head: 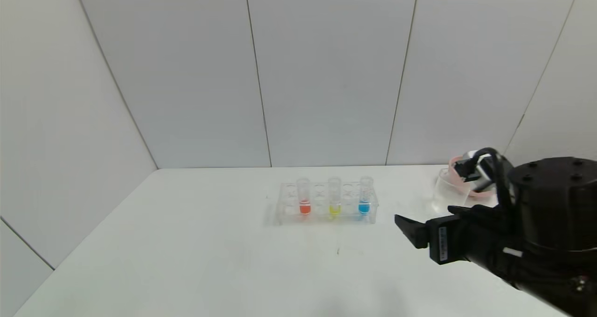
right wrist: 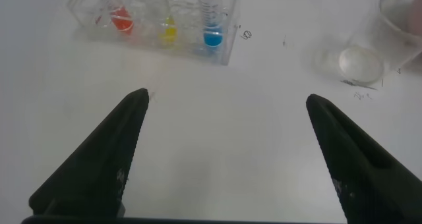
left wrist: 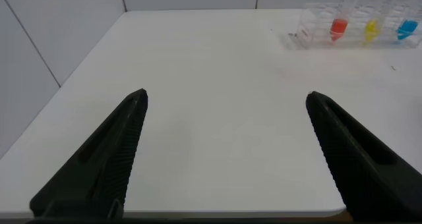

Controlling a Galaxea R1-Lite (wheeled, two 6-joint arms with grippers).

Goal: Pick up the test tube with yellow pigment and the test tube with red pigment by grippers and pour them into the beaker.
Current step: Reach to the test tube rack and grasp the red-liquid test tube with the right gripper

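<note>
Next, my right gripper should go to the test tube with red pigment and close on its upper part (head: pixel 303 188), just below the tube's rim.
A clear rack (head: pixel 280 214) stands mid-table with three upright tubes. The test tube with red pigment (head: pixel 304 198) (right wrist: pixel 121 18) is at its left, and the test tube with yellow pigment (head: pixel 334 198) (right wrist: pixel 169 30) is in the middle. The clear beaker (head: pixel 448 195) (right wrist: pixel 369 46) stands to the rack's right. My right gripper (head: pixel 423 213) (right wrist: pixel 226 97) hovers open and empty over bare table, in front of the beaker and right of the rack. My left gripper (left wrist: pixel 227 97) is open and empty over the table's near left part, far from the rack (left wrist: pixel 310 28).
A tube with blue liquid (head: pixel 365 196) (right wrist: pixel 212 34) fills the rack's right end. A pink bowl (head: pixel 459 165) sits behind the beaker, partly hidden by my right arm. White walls close in the table at the back and left.
</note>
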